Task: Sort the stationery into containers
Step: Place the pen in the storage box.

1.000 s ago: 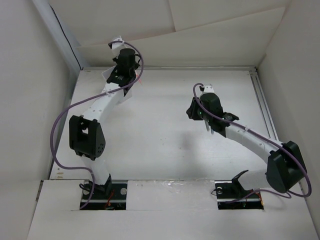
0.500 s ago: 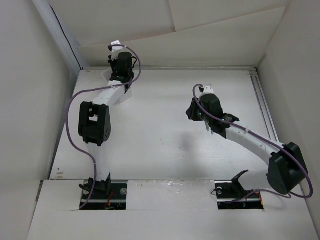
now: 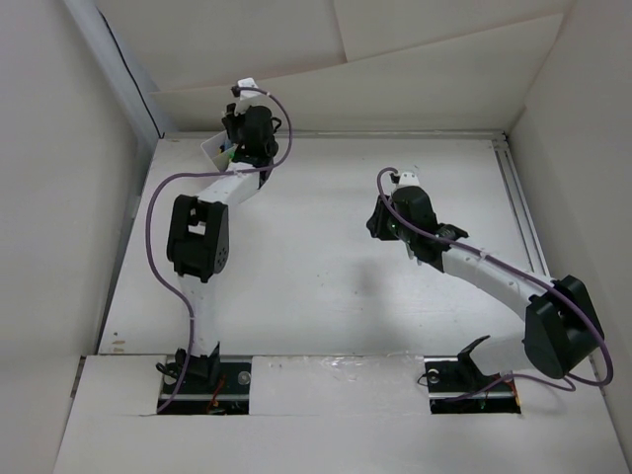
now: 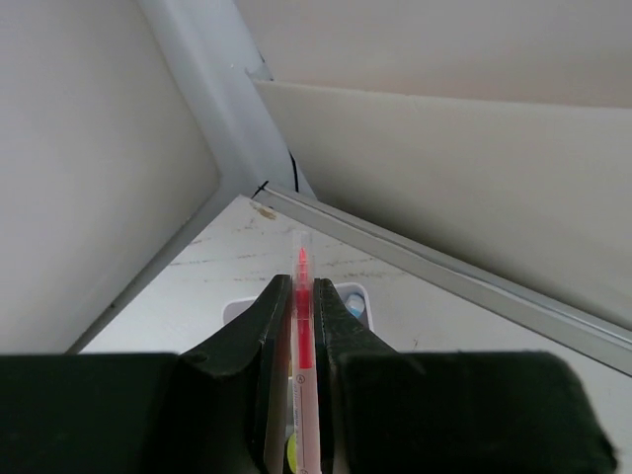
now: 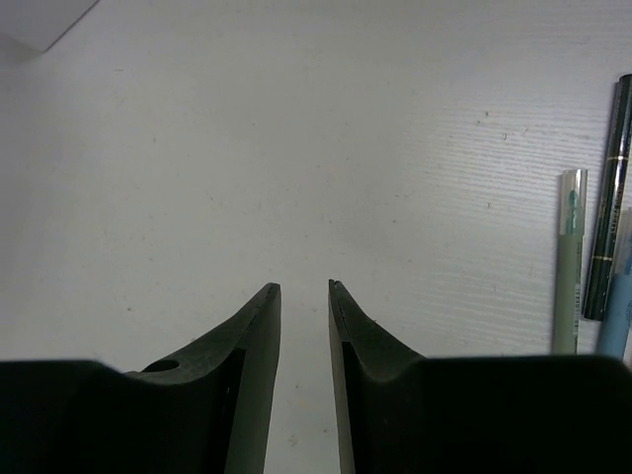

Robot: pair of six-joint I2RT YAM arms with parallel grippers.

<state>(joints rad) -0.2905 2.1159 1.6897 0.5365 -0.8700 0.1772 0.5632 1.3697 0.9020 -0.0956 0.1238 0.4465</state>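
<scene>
My left gripper will drop the red pen in the near end of the small white tray (image 3: 241, 172).
My left gripper (image 4: 302, 281) is shut on a red pen with a clear cap and a pink barrel (image 4: 304, 336), whose tip sticks out past the fingertips. It hangs over the small white tray (image 4: 235, 312) in the table's far left corner. A light blue item (image 4: 354, 304) lies in the tray. In the top view the left gripper (image 3: 237, 146) is beside the tray (image 3: 214, 150). My right gripper (image 5: 303, 286) is open and empty above bare table, mid right in the top view (image 3: 387, 219). Three pens lie to its right: dark green (image 5: 606, 197), pale green (image 5: 568, 267), light blue (image 5: 618, 306).
White walls enclose the table on the left, back and right. A metal rail (image 4: 454, 272) runs along the back edge just behind the tray. A grey post (image 3: 114, 69) stands in the far left corner. A rail (image 3: 521, 212) runs along the right side.
The left arm's elbow has swung right and its gripper has turned over the far left corner, uncovering the tray. The right arm has hardly moved.
</scene>
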